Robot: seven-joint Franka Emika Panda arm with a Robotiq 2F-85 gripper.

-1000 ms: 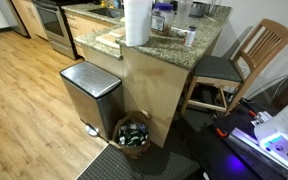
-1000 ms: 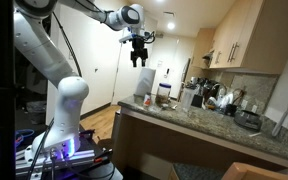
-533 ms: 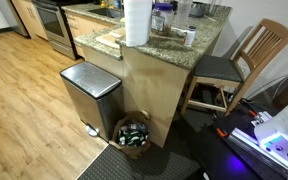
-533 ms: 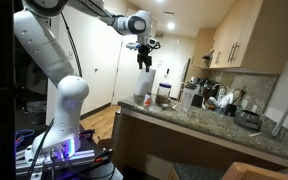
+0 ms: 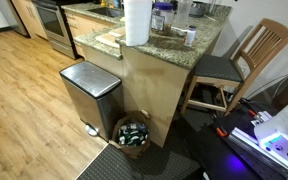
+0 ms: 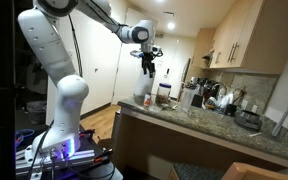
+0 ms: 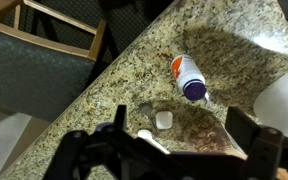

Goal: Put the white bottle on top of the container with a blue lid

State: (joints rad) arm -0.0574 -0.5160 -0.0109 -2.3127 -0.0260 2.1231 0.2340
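I need to next lower my gripper to the white bottle's dark cap (image 5: pixel 191 29) (image 7: pixel 194 90) and close it there, with the orange label below the fingers.
The white bottle (image 5: pixel 189 36) is on the granite counter near its chair-side edge. In the wrist view it (image 7: pixel 187 73) shows an orange label and a dark cap. The jar with the blue lid (image 5: pixel 162 15) stands further back, beside the tall paper towel roll (image 5: pixel 136 22), and also shows in an exterior view (image 6: pixel 165 93). It is partly in the wrist view. My gripper (image 6: pixel 149 68) hangs high above the counter, open and empty. In the wrist view its fingers (image 7: pixel 181 140) spread wide, with the bottle just beyond them.
A wooden chair (image 5: pixel 246 60) stands beside the counter and shows in the wrist view (image 7: pixel 44 50). A steel bin (image 5: pixel 90 92) and a paper bag (image 5: pixel 134 133) sit on the floor below. Small white bits (image 7: pixel 163 119) lie on the counter. Appliances (image 6: pixel 209 95) stand behind.
The arm has moved the gripper a little sideways above the counter, and a little lower. Nothing on the counter has moved.
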